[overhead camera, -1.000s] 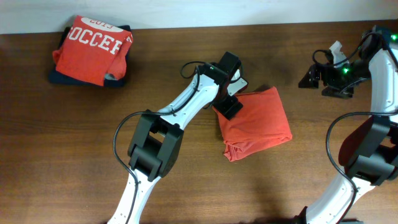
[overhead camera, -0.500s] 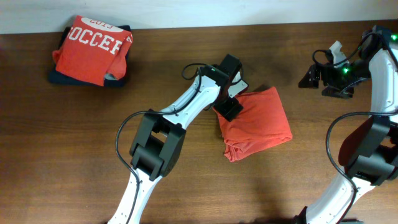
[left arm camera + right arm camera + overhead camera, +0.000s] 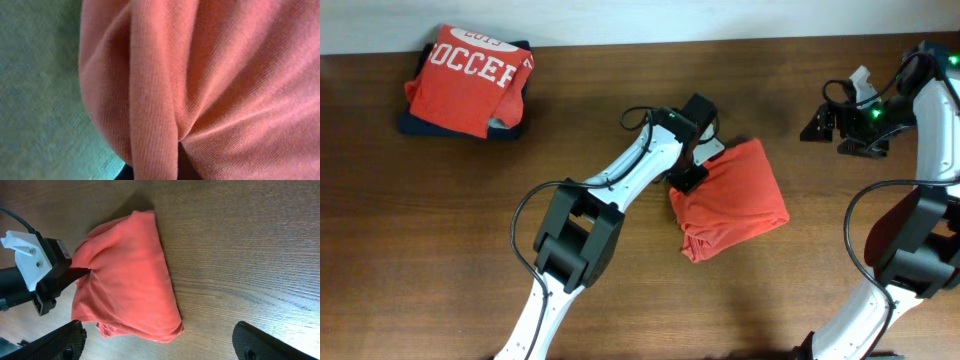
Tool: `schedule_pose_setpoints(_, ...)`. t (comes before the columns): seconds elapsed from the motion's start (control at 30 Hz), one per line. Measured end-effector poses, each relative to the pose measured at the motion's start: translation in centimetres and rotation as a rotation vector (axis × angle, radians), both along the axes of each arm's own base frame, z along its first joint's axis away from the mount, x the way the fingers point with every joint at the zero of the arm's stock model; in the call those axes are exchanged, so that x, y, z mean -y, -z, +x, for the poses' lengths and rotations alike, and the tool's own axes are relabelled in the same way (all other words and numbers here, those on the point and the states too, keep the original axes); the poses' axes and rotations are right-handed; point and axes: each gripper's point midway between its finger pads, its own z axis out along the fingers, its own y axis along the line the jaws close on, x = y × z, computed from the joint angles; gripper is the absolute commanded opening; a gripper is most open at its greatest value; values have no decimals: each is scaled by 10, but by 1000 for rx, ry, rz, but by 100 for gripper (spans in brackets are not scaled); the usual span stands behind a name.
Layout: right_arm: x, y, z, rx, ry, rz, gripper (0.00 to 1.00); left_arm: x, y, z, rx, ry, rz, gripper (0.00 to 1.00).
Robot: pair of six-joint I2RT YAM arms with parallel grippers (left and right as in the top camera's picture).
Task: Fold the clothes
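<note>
The robot's left gripper should release the folded orange-red shirt on top of the shirt with white "SOCCER" lettering (image 3: 466, 72).
A folded orange-red shirt (image 3: 735, 195) lies in a loose bundle at the table's middle. My left gripper (image 3: 692, 172) is at its upper left edge, shut on a pinch of the cloth; the right wrist view shows the fabric (image 3: 125, 280) puckering into the left gripper (image 3: 75, 272). Ribbed orange cloth (image 3: 200, 75) fills the left wrist view and hides the fingers. My right gripper (image 3: 823, 125) hovers far right near the back edge, open and holding nothing (image 3: 160, 347). A second orange-red shirt with white "SOCCER" lettering (image 3: 465, 80) lies folded at the back left.
The lettered shirt rests on a dark navy garment (image 3: 460, 128). The white wall edge (image 3: 620, 20) runs along the back of the brown wooden table (image 3: 440, 240). The left arm's black cable (image 3: 640, 120) loops near its wrist.
My left gripper has shifted slightly right and closed on the shirt's edge, which now bunches at its jaws. The right arm has not moved.
</note>
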Motion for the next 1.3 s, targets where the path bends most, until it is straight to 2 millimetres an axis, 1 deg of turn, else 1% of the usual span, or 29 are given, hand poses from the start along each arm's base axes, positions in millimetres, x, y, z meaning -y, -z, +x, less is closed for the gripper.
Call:
schedule_pose_setpoints(0.13,0,0,0,0,0,0,99,-3,-7,-3,-30,0,27,0)
schedule_pose_setpoints(0.23,0,0,0,0,1,0,99,0,-22,2,-20,-1,23,0)
schedule_pose_setpoints(0.3,0,0,0,0,0,0,99,5,-40,10,8,-2,3,0)
schedule_pose_setpoints(0.37,0,0,0,0,1,0,99,11,-64,19,53,-4,-24,0)
schedule_pose_setpoints(0.47,0,0,0,0,0,0,99,11,-93,32,133,-15,-33,0)
schedule_pose_setpoints(0.57,0,0,0,-1,0,0,99,3,-108,43,189,-34,-13,0)
schedule_pose_setpoints(0.67,0,0,0,0,0,0,99,-5,-113,50,219,-52,8,0)
schedule_pose_setpoints(0.97,0,0,0,0,0,0,99,-24,-113,63,229,-96,37,0)
schedule_pose_setpoints(1.1,0,0,0,0,0,0,99,-35,-122,74,246,-138,24,0)
schedule_pose_setpoints(1.17,0,0,0,0,0,0,99,-46,-130,83,262,-164,14,0)
schedule_pose_setpoints(1.3,0,0,0,0,0,0,98,-77,-148,103,292,-234,3,0)
